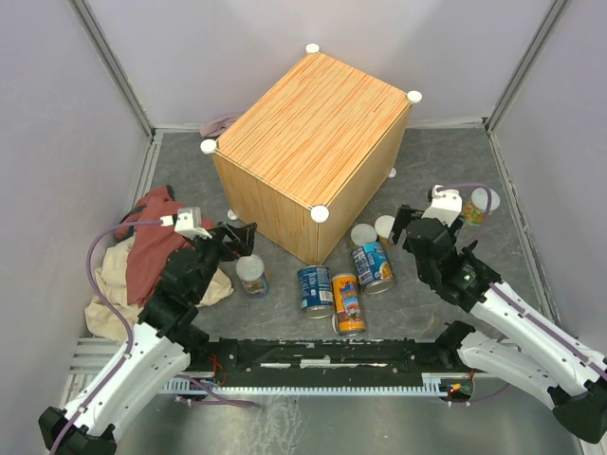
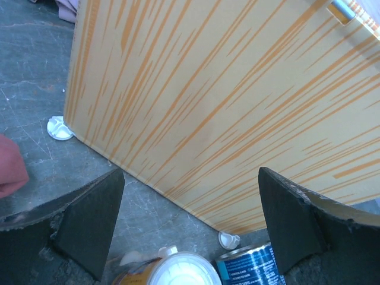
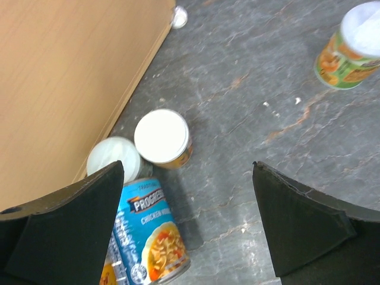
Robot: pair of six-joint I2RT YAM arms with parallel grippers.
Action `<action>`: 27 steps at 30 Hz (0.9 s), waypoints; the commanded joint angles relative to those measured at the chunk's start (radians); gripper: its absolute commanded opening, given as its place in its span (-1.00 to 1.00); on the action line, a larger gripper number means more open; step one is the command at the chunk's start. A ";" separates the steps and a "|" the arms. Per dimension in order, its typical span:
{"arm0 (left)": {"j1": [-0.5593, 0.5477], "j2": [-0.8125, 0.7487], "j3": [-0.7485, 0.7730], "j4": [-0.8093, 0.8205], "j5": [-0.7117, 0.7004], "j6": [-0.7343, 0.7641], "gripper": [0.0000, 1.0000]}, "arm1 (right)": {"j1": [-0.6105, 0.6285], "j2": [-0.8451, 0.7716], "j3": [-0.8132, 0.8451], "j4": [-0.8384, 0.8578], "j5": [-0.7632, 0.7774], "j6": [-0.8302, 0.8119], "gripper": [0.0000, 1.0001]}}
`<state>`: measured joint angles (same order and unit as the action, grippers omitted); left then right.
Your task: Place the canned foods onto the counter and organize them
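The robot's left gripper should close around the lid [image 1: 250, 266] [image 2: 184, 275] of the short pale-lidded can between the beige cloth and the blue can lying on its side.
The counter [image 1: 303, 142], a big wood-grain box with white corner caps, stands mid-table with nothing on top. The canned foods sit on the floor in front of it: a short pale-lidded can [image 1: 251, 275], a blue can [image 1: 314, 287] lying down, an orange can lying down [image 1: 348, 303], a blue soup can on its side [image 1: 374, 265], two pale-lidded cans [image 1: 364, 234] [image 1: 386, 227], and one apart at the right [image 1: 479, 204]. My left gripper [image 1: 239, 235] is open just above the short can [image 2: 181, 270], facing the counter's wall [image 2: 225, 107]. My right gripper [image 3: 187, 166] is open and empty above the soup can [image 3: 148, 231].
A red cloth [image 1: 156, 242] and a beige cloth [image 1: 109, 284] are heaped at the left beside my left arm. Grey enclosure walls close in the sides and back. A pale object [image 1: 220, 123] lies behind the counter. The arms' mounting rail [image 1: 322, 355] runs along the near edge.
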<state>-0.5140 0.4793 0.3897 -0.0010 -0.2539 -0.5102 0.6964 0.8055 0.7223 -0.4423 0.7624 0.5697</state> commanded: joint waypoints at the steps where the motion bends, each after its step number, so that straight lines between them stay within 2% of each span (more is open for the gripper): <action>1: -0.009 -0.016 0.037 -0.051 0.039 -0.016 0.99 | 0.051 0.026 -0.005 -0.038 -0.041 0.054 0.93; 9: -0.019 0.074 0.092 -0.166 -0.015 -0.137 1.00 | 0.108 0.024 -0.016 -0.079 -0.031 0.112 0.92; 15: -0.069 0.164 0.202 -0.324 -0.170 -0.187 1.00 | 0.120 0.016 -0.050 -0.095 -0.047 0.129 0.93; 22: -0.131 0.211 0.328 -0.434 -0.266 -0.224 1.00 | 0.156 -0.006 -0.058 -0.097 -0.046 0.117 0.90; 27: -0.146 0.215 0.360 -0.452 -0.255 -0.214 1.00 | 0.218 -0.037 -0.021 -0.143 0.009 0.094 0.90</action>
<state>-0.6502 0.6933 0.6949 -0.4221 -0.4736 -0.6956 0.8745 0.7982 0.6590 -0.5549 0.7143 0.6827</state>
